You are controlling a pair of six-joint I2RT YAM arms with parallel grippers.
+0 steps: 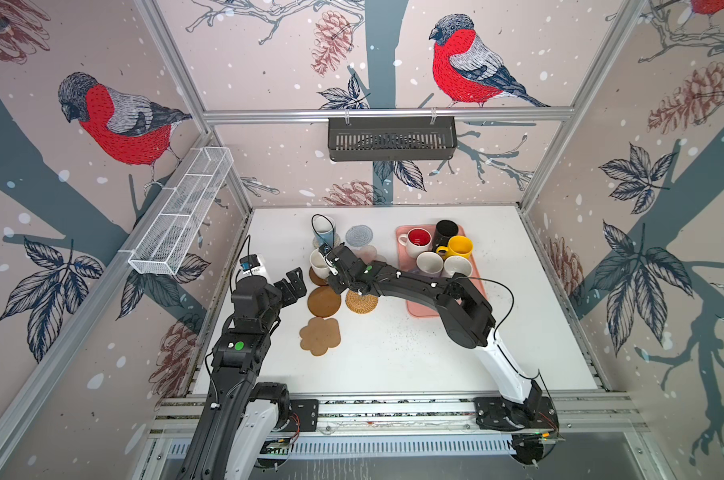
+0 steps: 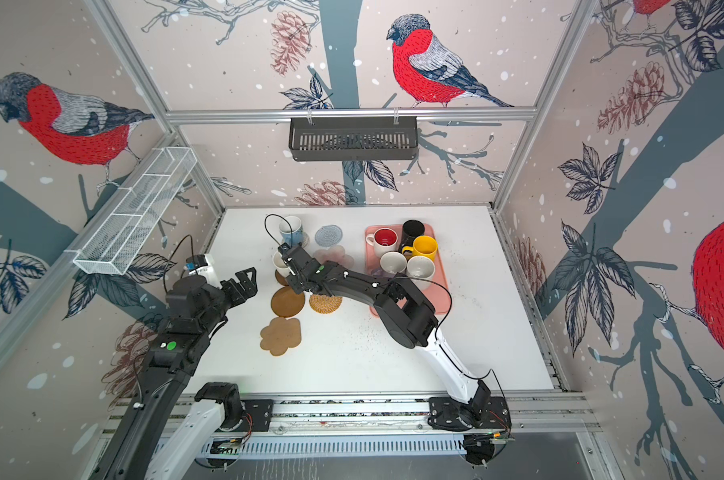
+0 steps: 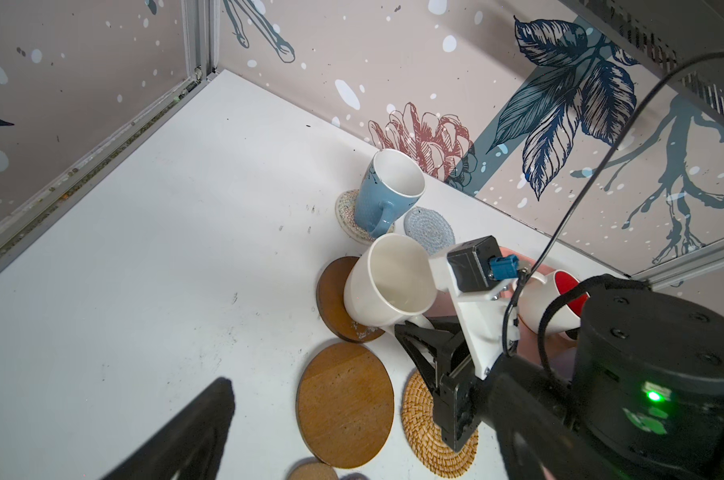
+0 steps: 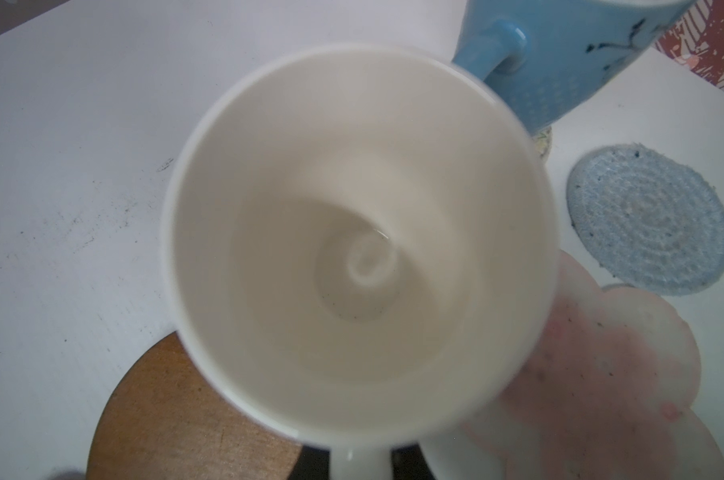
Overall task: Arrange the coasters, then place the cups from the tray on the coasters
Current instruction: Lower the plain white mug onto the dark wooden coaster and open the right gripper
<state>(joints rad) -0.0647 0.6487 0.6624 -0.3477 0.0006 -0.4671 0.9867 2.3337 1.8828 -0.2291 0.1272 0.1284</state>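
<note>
Next, my right gripper releases the white cup on the brown disc coaster (image 1: 322,270) (image 4: 360,276) that is closest to the light blue cup.
My right gripper (image 1: 332,272) (image 4: 360,461) is shut on the handle of a white cup (image 1: 319,264) (image 3: 389,278). The cup leans over a brown disc coaster (image 3: 331,299) (image 4: 177,407), its base at the disc. A light blue cup (image 1: 323,230) (image 3: 387,195) stands on a beige woven coaster (image 3: 346,208). Bare coasters lie around: grey-blue woven (image 1: 358,236), pink flower (image 4: 601,374), a second brown disc (image 1: 324,301), wicker (image 1: 361,301) and cork flower (image 1: 319,336). My left gripper (image 1: 294,286) (image 2: 240,286) hangs open and empty left of them. The pink tray (image 1: 418,311) holds several cups, among them red-inside (image 1: 417,241), black (image 1: 445,232) and yellow (image 1: 460,247).
A dark slotted basket (image 1: 391,139) hangs on the back wall and a white wire rack (image 1: 181,212) on the left wall. My right arm (image 1: 414,282) stretches across the tray's near end. Bare white table (image 1: 414,353) lies in front of the coasters.
</note>
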